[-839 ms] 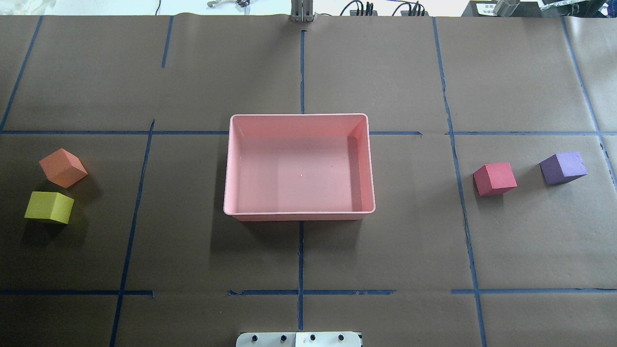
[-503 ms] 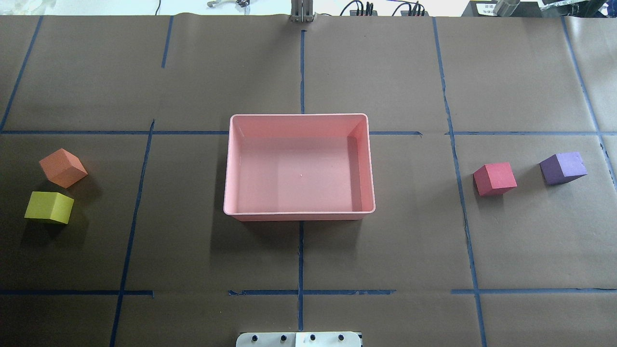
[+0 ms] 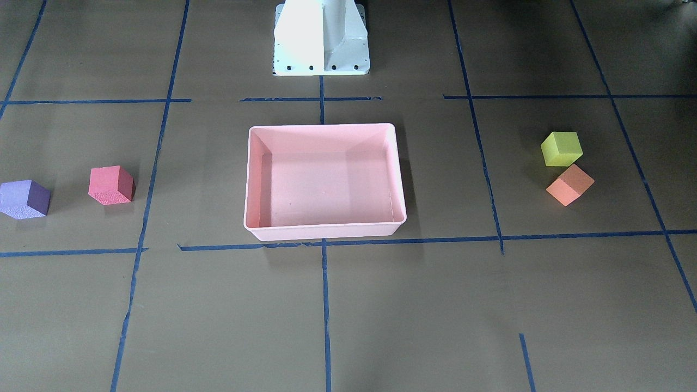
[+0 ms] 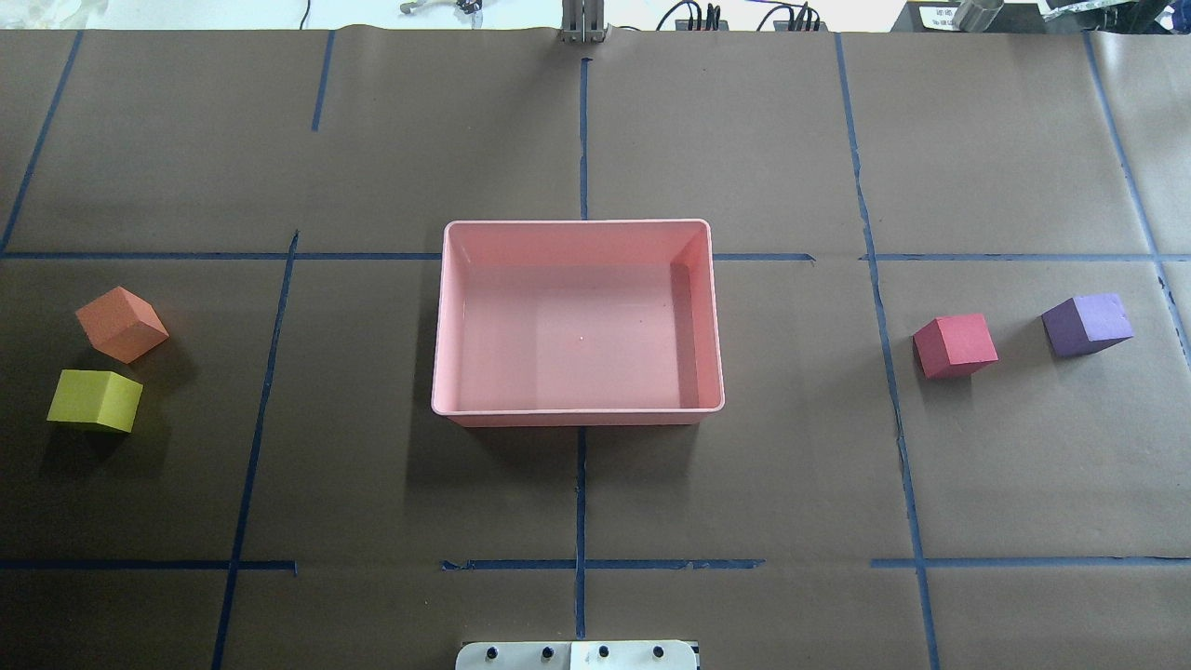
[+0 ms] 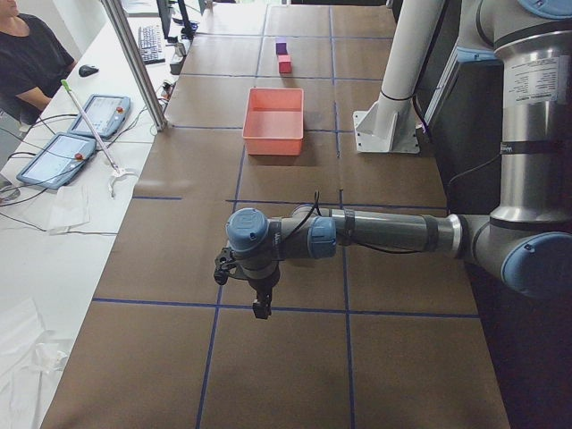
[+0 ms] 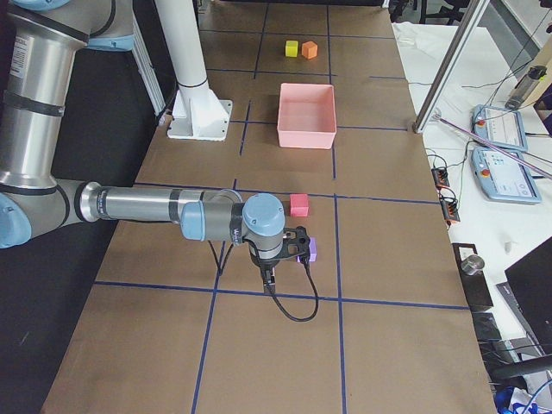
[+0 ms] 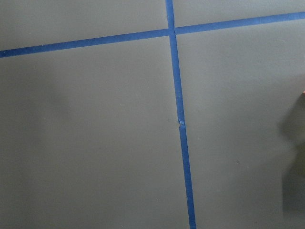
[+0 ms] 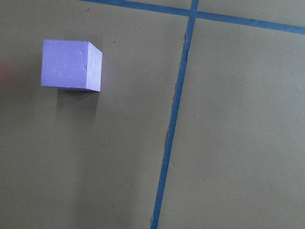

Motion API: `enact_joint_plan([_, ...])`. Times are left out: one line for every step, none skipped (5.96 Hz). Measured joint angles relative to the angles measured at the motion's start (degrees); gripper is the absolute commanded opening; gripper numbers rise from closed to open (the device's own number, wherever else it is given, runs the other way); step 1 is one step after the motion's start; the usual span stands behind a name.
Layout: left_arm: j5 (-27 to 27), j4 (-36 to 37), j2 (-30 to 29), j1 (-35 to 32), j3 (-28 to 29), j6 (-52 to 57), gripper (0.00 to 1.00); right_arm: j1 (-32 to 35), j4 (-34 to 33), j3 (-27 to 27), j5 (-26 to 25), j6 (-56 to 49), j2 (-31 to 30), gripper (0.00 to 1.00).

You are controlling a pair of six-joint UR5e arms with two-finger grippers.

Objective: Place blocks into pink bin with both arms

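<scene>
My right gripper needs to next move to the purple block, which is farther from the pink bin than the red block, and grip its opposite sides (image 3: 27,193) (image 8: 71,64).
The empty pink bin (image 4: 577,224) sits mid-table. The orange block (image 4: 121,324) and yellow-green block (image 4: 95,400) lie close together at the overhead view's left. The red block (image 4: 955,345) and purple block (image 4: 1086,324) lie at its right. The left gripper (image 5: 259,304) shows only in the exterior left view, hanging over bare paper far from the bin; I cannot tell its state. The right gripper (image 6: 269,278) shows only in the exterior right view, just beside the purple block (image 6: 309,251); I cannot tell its state. The right wrist view shows the purple block (image 8: 71,64) at upper left.
The white pedestal base (image 3: 321,38) stands behind the bin. Blue tape lines cross the brown paper. A side bench with tablets (image 5: 54,156) and a seated operator (image 5: 27,54) runs along the far table edge, with a metal post (image 5: 134,63) at it.
</scene>
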Motion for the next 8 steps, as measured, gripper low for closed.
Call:
enact_joint_plan([0.1,0.0,0.0,0.0,0.0,0.1,1.00,0.0,0.0,-0.1,0.1,0.0,-0.1,1.00])
enact_joint_plan([0.0,0.0,0.0,0.0,0.0,0.0,1.00,0.0,0.0,-0.2,-0.1,-0.1,-0.1,1.00])
enact_joint_plan([0.0,0.0,0.1,0.0,0.0,-0.1,1.00,0.0,0.1,-0.2,-0.5,0.0,0.2,1.00])
enact_joint_plan([0.0,0.0,0.2,0.0,0.0,-0.2,1.00,0.0,0.1,-0.2,-0.6,0.6,0.7,1.00])
enact_joint_plan([0.1,0.0,0.2,0.0,0.1,-0.2,1.00,0.0,0.2,-0.2,-0.6,1.8,1.2,1.00])
enact_joint_plan([0.2,0.0,0.2,0.0,0.2,-0.2,1.00,0.0,0.2,-0.2,-0.5,2.6,1.4,1.00])
enact_joint_plan([0.2,0.0,0.3,0.0,0.2,-0.2,1.00,0.0,0.2,-0.3,-0.3,2.7,1.6,1.00])
enact_joint_plan([0.2,0.0,0.7,-0.1,0.0,-0.2,1.00,-0.2,1.6,-0.5,-0.3,2.8,1.9,1.00])
